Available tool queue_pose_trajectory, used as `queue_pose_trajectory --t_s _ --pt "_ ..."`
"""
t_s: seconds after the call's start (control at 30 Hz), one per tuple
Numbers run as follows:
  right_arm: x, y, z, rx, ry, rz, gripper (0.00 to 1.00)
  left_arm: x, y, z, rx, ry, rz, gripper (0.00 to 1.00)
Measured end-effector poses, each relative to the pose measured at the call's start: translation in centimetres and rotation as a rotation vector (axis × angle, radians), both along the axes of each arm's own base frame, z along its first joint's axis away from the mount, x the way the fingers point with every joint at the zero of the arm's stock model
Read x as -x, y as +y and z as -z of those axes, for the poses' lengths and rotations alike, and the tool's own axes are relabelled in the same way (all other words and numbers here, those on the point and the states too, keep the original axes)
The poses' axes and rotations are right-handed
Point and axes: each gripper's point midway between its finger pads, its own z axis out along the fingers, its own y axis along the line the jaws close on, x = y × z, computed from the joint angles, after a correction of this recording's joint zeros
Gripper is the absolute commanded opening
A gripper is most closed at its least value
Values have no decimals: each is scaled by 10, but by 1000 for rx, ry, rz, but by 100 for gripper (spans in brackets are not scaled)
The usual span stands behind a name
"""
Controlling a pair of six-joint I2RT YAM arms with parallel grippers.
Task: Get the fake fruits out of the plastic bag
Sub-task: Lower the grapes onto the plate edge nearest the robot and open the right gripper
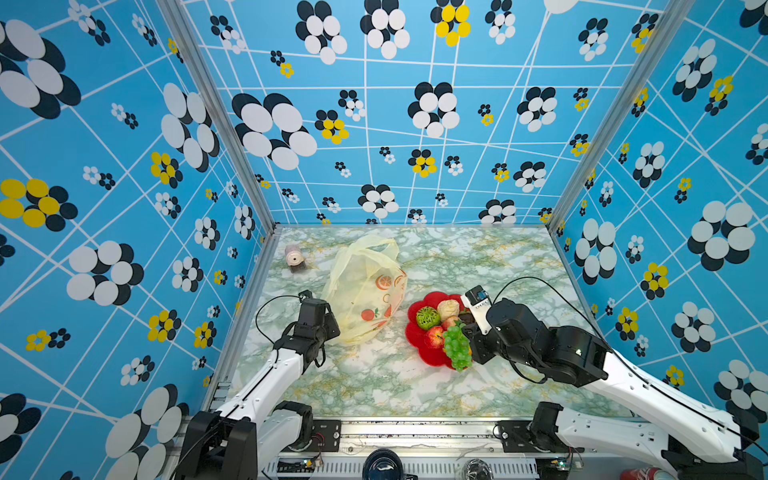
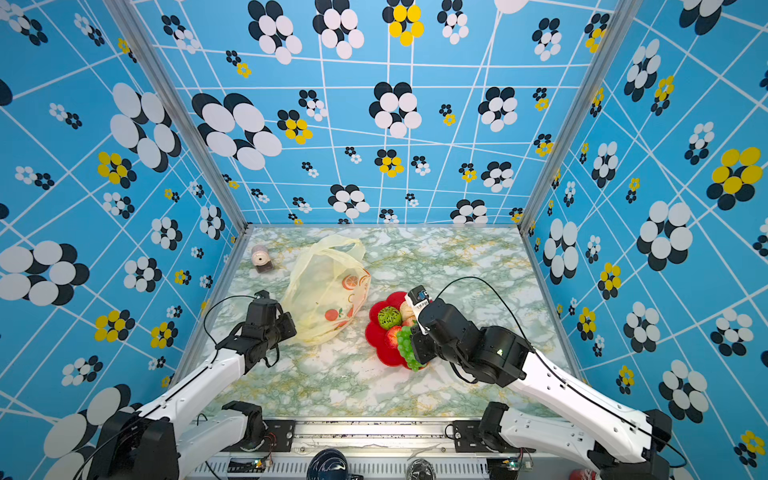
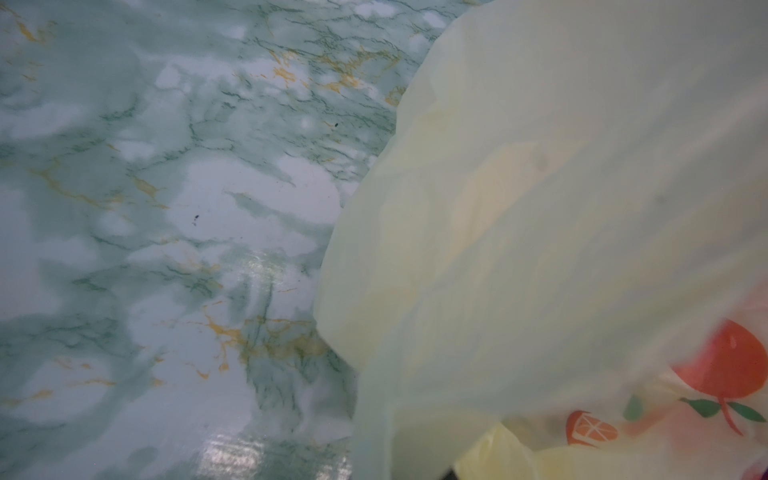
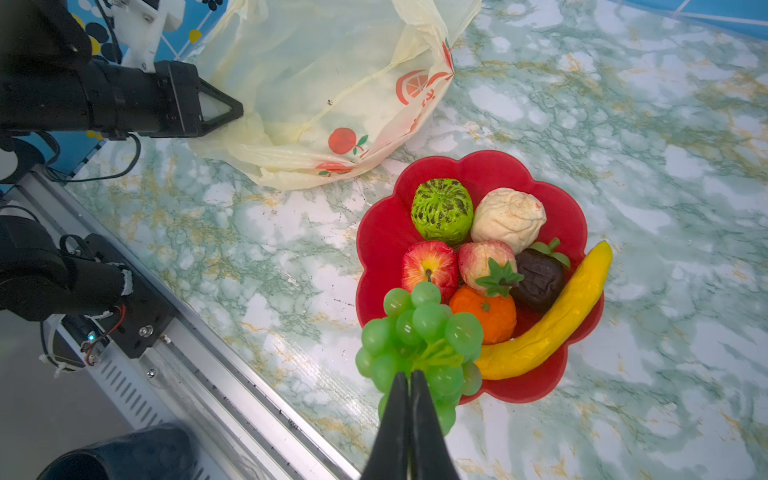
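My right gripper has the green grape bunch, which hangs at the plate's near rim now. It will let go of it on the red plate's rim [image 1: 429,343] [image 4: 370,284] beside the apple, facing the bag.
The pale-yellow plastic bag [image 1: 361,291] [image 2: 324,291] [image 4: 324,83] lies slumped at the table's middle left. My left gripper [image 1: 332,325] [image 4: 239,110] is shut at its near edge, and bag film [image 3: 540,249] fills the right half of the left wrist view, with bare table on the left. My right gripper [image 4: 409,378] [image 1: 468,332] is shut on the stem of the green grape bunch [image 4: 419,332] [image 1: 455,347], hanging at the near rim of a red flower-shaped plate [image 4: 382,232] [image 1: 415,336]. In the plate lie a green netted ball [image 4: 442,210], cream bulb [image 4: 509,218], apple [image 4: 430,264], orange [image 4: 484,311], dark brown piece [image 4: 538,280] and banana [image 4: 552,316].
A small pink-and-white canister [image 1: 294,257] stands at the back left. Blue patterned walls close in three sides. A metal rail [image 1: 415,428] runs along the table's front edge, with a dark bowl [image 1: 380,463] below it.
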Motion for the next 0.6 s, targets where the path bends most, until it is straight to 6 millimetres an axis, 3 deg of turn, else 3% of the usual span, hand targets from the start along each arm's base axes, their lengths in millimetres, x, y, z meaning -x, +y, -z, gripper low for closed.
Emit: queue_pose_trajectory --t_s 0.6 --pt "-23 70 28 4 95 -77 0 -1 0 1 2 -11 0 0"
